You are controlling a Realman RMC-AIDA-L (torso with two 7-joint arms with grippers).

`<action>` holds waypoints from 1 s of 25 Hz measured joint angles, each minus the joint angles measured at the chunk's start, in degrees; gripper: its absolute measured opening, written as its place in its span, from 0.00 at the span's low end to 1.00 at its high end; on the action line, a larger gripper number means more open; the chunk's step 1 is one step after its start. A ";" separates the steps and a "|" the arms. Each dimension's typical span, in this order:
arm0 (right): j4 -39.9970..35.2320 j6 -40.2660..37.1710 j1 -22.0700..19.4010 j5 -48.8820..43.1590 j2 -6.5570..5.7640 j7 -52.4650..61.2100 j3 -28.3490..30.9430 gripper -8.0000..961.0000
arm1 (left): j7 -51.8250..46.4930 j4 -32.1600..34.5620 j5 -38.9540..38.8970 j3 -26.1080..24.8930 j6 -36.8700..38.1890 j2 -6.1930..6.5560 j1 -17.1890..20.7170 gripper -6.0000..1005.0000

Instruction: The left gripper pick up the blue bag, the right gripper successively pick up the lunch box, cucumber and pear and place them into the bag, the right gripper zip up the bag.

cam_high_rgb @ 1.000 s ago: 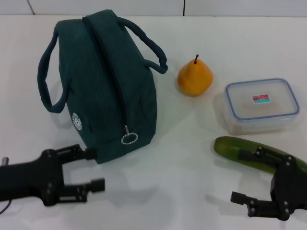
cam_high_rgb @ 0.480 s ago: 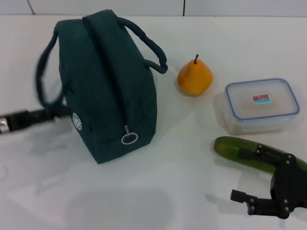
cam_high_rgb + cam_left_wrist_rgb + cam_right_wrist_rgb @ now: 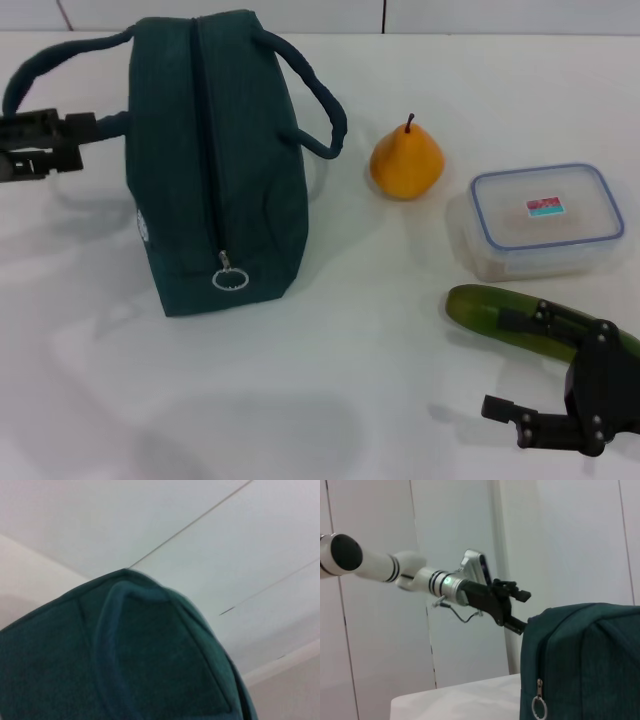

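My left gripper is open at the blue bag's loop handle while the bag's opening lies shut, so it should leave the handle and grab the bag's top edge (image 3: 160, 45) beside the zipper.
The blue bag (image 3: 215, 170) stands upright on the white table, zipper closed, ring pull (image 3: 229, 279) at its near end. My left gripper (image 3: 72, 143) is at the far left, open at the bag's left loop handle (image 3: 60, 60), which is pulled taut. The bag fills the lower left part of the left wrist view (image 3: 125, 670). The right wrist view shows the bag (image 3: 585, 660) and the left gripper (image 3: 512, 611) at its top edge. The pear (image 3: 406, 162) stands right of the bag. The lunch box (image 3: 545, 218) lies further right. The cucumber (image 3: 480, 310) lies in front of it. My right gripper (image 3: 497, 365) is open and empty, just over the cucumber's right part.
The white table (image 3: 330, 400) spreads in front of the bag and between the bag and the cucumber. A white panelled wall (image 3: 470, 540) stands behind the table. The bag's right handle (image 3: 318, 110) hangs out toward the pear.
My left gripper swung from the table's front left up to the bag's left handle. The bag turned slightly and its near end shifted left. The right arm has not moved.
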 joint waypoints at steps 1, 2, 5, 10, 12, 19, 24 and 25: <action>-0.03 0.00 0.00 0.00 0.00 0.00 0.00 0.91 | -0.68 0.21 0.96 0.03 0.00 0.18 -0.38 0.86; -0.05 0.00 0.00 0.00 0.00 0.00 0.00 0.91 | -2.01 0.58 2.94 0.08 0.05 0.63 -1.34 0.86; -0.25 0.00 0.00 0.01 0.00 -0.01 0.00 0.91 | -4.21 0.79 7.75 0.16 0.91 1.72 -2.77 0.86; -0.39 -0.22 0.00 0.07 0.00 0.08 0.00 0.91 | -7.08 1.62 10.35 0.78 5.21 4.05 -3.88 0.86; -0.40 -0.26 0.00 0.07 0.00 0.07 0.02 0.91 | -8.56 3.41 10.25 0.90 7.08 5.08 -4.13 0.86; -0.26 -0.23 0.00 0.07 0.01 0.00 0.11 0.91 | -12.90 5.54 7.53 1.05 9.86 7.20 -8.97 0.86; -0.14 -0.05 0.25 0.06 0.01 0.11 0.10 0.91 | -15.25 6.46 13.03 1.66 8.59 7.08 -13.84 0.86; -0.12 0.00 0.31 0.05 0.01 0.12 0.12 0.91 | -15.62 6.92 13.75 1.67 8.17 6.95 -14.48 0.86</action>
